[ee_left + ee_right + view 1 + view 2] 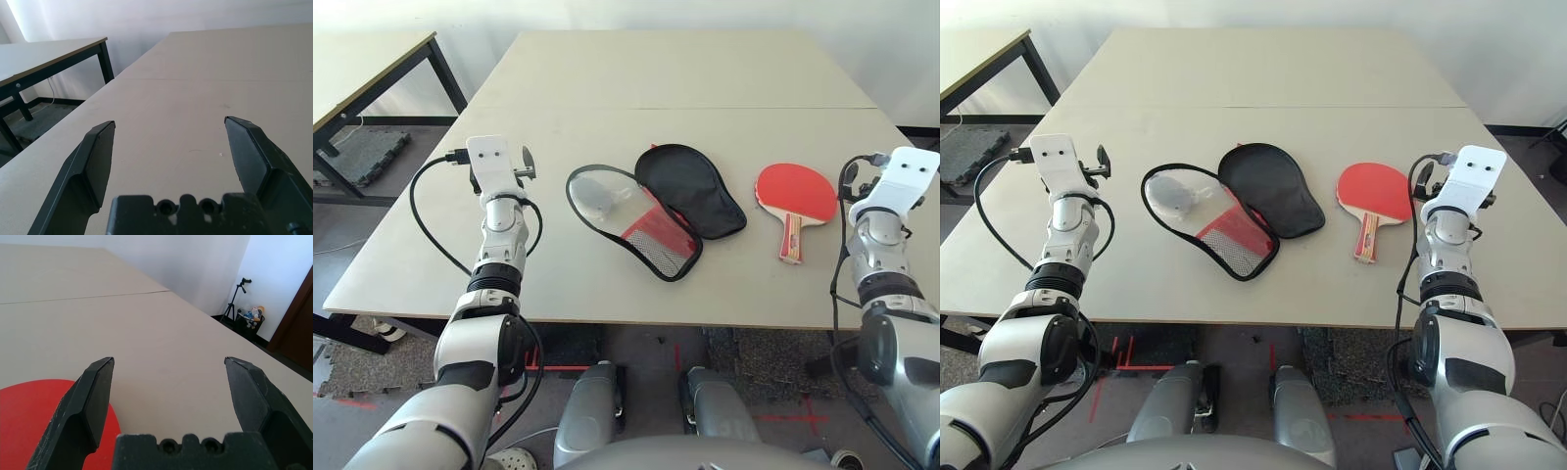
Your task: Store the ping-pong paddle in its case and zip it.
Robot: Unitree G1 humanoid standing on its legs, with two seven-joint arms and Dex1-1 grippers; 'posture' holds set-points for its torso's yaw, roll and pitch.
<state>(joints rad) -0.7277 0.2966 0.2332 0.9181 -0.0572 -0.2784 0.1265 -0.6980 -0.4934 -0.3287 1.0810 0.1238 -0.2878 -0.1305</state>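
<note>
My right gripper is to close on the middle of the wooden handle (791,239) of the ping-pong paddle, with one finger on each side.
The ping-pong paddle (795,193) lies flat on the right part of the table (685,78), red face up, its wooden handle pointing toward the front edge. The case (651,211) lies unzipped at the centre: the black-lined half (693,191) is folded out to the right, and the half with black mesh and red fabric (646,235) lies left of it. A clear window (1173,194) sits at that half's left end. My left gripper (168,127) is open over bare table, left of the case. My right gripper (168,363) is open just right of the paddle's red face (29,421).
A second table (372,69) with black legs stands off to the left, with dark floor mats (372,157) below it. A seam crosses the tabletop behind the case. In the right wrist view a tripod (239,293) and a bin (250,320) stand beyond the table's right side.
</note>
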